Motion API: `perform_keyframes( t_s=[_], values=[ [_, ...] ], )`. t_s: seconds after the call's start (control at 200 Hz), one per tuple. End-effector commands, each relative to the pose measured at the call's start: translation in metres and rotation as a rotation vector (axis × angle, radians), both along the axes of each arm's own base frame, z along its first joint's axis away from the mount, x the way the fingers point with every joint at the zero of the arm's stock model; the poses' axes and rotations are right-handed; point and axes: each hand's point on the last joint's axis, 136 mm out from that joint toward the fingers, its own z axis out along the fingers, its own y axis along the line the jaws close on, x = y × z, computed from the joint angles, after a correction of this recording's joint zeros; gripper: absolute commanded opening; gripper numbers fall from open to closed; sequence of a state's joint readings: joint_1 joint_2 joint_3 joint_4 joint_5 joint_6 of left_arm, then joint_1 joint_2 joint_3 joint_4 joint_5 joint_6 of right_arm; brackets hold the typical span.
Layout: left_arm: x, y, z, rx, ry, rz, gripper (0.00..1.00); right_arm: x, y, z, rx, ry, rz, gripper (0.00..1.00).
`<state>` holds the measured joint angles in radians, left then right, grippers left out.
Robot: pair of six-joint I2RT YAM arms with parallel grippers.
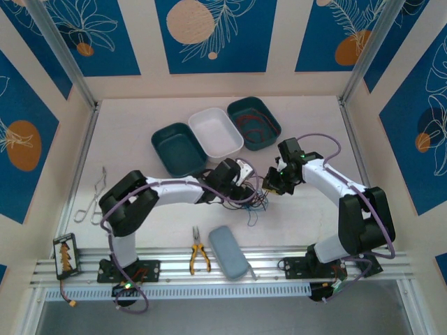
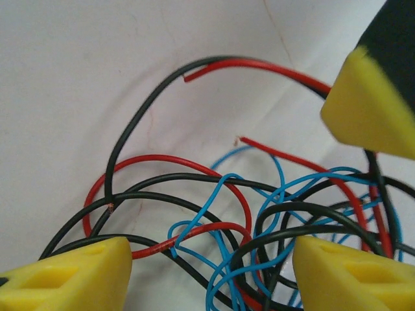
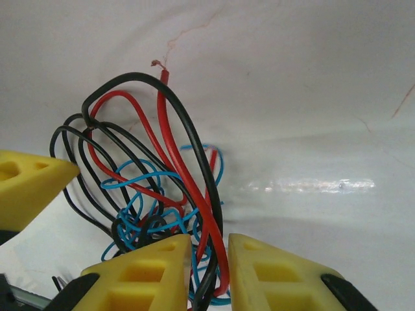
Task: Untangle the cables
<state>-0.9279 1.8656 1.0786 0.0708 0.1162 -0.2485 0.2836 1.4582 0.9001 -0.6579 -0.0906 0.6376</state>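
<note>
My right gripper is holding a red and a black piece of cable together, so it should open and take the red piece alone (image 3: 194, 186) while my left gripper holds the knot.
The cables (image 1: 255, 200) are a knot of red, black and blue wires on the white table (image 1: 140, 139), between my two grippers. In the left wrist view the tangle (image 2: 259, 214) spreads under my left gripper (image 2: 209, 259), whose yellow fingers (image 2: 71, 275) stand wide apart and open, with loops lying between them. My right gripper (image 3: 209, 249) is shut on a red and a black strand (image 3: 217, 259) that run up from the knot (image 3: 142, 194). From above, the left gripper (image 1: 244, 185) and the right gripper (image 1: 274, 183) sit close together.
Three bins stand behind the knot: dark teal (image 1: 178, 148), white (image 1: 216, 131), and teal (image 1: 253, 122) with wires in it. Yellow-handled pliers (image 1: 199, 258) and a grey case (image 1: 228, 252) lie near the front rail. Metal tongs (image 1: 91, 199) lie at the left.
</note>
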Motion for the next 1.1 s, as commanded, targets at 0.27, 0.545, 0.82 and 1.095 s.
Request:
perform_keyframes(
  t_s=[0.27, 0.545, 0.82, 1.095],
  values=[
    [0.002, 0.007, -0.029, 0.118, 0.047, 0.063, 0.14, -0.006, -0.003, 0.009, 0.066, -0.011, -0.031, 0.25],
    [0.000, 0.009, -0.034, 0.118, 0.077, 0.077, 0.12, -0.008, -0.012, 0.017, 0.156, -0.050, -0.088, 0.26],
    [0.000, 0.005, -0.027, 0.093, 0.071, 0.071, 0.12, 0.006, -0.001, 0.023, 0.219, -0.088, -0.068, 0.23],
    [-0.003, 0.004, -0.027, 0.080, 0.079, 0.068, 0.12, 0.026, 0.009, 0.016, 0.258, -0.081, -0.046, 0.21]
  ],
)
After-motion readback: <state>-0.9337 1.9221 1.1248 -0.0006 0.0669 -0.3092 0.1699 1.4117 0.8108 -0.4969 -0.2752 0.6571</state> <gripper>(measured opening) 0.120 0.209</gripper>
